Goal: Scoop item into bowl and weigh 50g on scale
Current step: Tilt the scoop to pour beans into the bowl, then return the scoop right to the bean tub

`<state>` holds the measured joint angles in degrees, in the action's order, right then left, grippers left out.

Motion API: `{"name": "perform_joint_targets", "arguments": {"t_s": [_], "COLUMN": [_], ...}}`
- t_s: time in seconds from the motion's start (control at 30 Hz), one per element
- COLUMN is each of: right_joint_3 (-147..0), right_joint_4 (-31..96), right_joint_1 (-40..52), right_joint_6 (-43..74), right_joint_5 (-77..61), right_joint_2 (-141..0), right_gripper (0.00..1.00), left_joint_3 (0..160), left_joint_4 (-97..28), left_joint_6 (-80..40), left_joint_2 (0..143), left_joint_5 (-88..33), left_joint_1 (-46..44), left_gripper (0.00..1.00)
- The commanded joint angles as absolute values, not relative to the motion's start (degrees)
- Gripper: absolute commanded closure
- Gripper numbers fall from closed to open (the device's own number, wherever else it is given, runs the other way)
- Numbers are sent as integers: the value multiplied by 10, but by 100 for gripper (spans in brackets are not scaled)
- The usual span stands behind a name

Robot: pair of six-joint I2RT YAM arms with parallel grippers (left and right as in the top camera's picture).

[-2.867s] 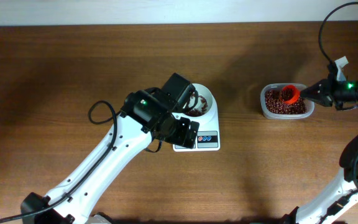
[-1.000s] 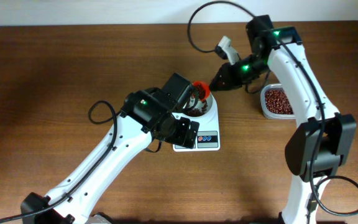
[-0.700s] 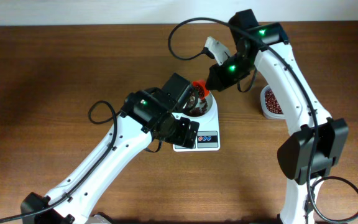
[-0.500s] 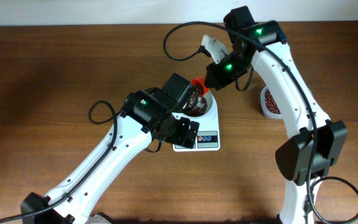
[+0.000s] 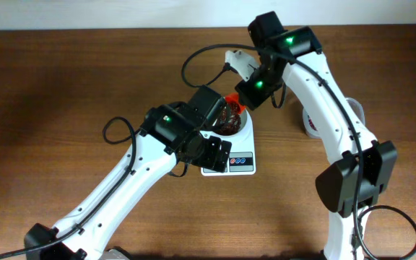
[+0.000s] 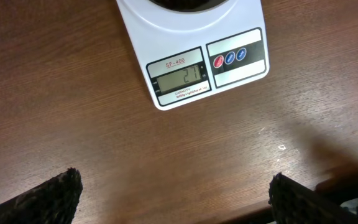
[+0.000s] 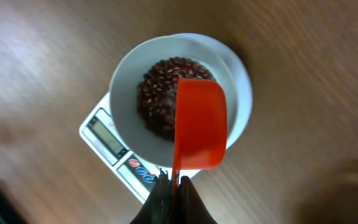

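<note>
I need to bring the red scoop with my right gripper back over the beans in the clear plastic tub (image 5: 344, 107) beside the scale.
The white bowl (image 7: 120, 74) stands on the white scale (image 7: 107, 143) and holds a heap of dark red-brown beans (image 7: 157, 93). My right gripper (image 7: 175, 183) is shut on the handle of a red scoop (image 7: 201, 130), held over the bowl's right side; no beans show in it. In the overhead view the scoop (image 5: 231, 101) sits at the bowl's far rim (image 5: 247, 117). My left gripper (image 6: 176, 199) is open and empty over bare table in front of the scale (image 6: 191, 37), whose display (image 6: 179, 78) shows about 27.
A clear plastic tub (image 5: 309, 126) with more beans stands right of the scale, mostly hidden under my right arm. My left arm (image 5: 179, 133) lies across the scale's left side. Wall edge runs along the table's far side.
My right arm has carried the red scoop from the tub leftward to the bowl and moved it further over the bowl. The left arm has not moved.
</note>
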<state>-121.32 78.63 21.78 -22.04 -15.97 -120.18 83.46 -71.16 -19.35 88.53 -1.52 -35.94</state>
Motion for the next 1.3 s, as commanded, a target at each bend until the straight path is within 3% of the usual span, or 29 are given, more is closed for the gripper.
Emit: {"name": "perform_joint_targets", "arguments": {"t_s": [0.0,0.5,0.7,1.27], "right_joint_3": [-1226,-1226,-1226,-1226], "right_joint_4": [775,745,746,763], "right_joint_1": [229,261,284,303], "right_joint_6": [-227,-290,-290,-248], "right_joint_5": [-128,-107,-7,3], "right_joint_2": [-1192,-1192,-1192,-1192], "right_gripper": [96,96,96,96], "left_joint_3": [834,834,834,834], "left_joint_4": [-712,-712,-712,-712], "left_joint_6": [-201,-201,-201,-201], "left_joint_2": [888,888,888,888], "left_joint_5": [-11,-11,-11,-11], "left_joint_1": [-363,-363,-363,-363], "left_gripper": [1,1,1,1]}}
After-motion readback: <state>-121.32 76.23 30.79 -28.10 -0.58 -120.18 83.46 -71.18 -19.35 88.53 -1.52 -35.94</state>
